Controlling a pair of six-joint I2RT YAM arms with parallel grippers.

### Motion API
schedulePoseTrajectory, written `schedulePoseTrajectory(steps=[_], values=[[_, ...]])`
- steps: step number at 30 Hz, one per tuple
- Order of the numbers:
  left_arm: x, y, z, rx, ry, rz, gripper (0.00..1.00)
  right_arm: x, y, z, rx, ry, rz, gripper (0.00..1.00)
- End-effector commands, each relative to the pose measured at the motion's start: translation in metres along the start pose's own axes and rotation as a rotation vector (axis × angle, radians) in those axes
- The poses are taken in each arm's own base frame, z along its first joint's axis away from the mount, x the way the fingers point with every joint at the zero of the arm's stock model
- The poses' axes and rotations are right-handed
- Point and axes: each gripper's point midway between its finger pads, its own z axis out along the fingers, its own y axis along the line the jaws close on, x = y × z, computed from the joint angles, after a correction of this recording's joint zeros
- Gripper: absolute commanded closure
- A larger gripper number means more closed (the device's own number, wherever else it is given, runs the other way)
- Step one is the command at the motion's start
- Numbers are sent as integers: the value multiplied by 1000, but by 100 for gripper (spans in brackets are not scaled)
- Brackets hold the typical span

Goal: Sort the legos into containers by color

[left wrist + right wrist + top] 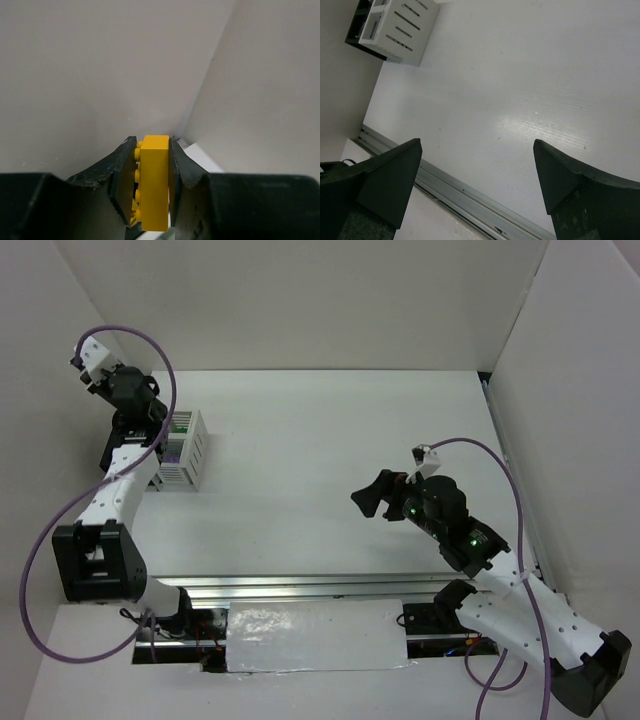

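Note:
My left gripper will let go of the yellow lego brick inside the far end of the black bin [138,427].
My left gripper [152,142] is shut on a yellow lego brick [154,180], held upright with its studs facing the left finger. In the top view the left gripper [138,400] is raised at the far left, just above the containers. The white slatted bin [192,450] shows beside the arm, and the black bin is mostly hidden under it. Both bins show in the right wrist view, white [400,30] and black [359,25]. My right gripper [377,495] is open and empty above the bare table at centre right, its jaws wide apart [477,145]. No other bricks are in view.
White walls enclose the table on the left, back and right. A metal rail [470,192] runs along the near edge in front of the arm bases. The left wrist view faces a wall corner.

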Motion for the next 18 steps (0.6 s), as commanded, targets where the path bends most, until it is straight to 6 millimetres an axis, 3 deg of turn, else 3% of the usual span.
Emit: schedulePoseTrajectory(steps=[1, 4, 8, 18], values=[[16, 18, 29, -34, -32, 76, 100, -12, 8, 1, -44, -46, -20, 0], [57, 19, 54, -27, 53, 142, 100, -11, 10, 2, -52, -44, -30, 0], [89, 33, 64, -34, 110, 117, 100, -7, 14, 5, -74, -17, -39, 0], [141, 48, 79, -47, 209, 111, 100, -3, 15, 8, -84, 1, -41, 0]])
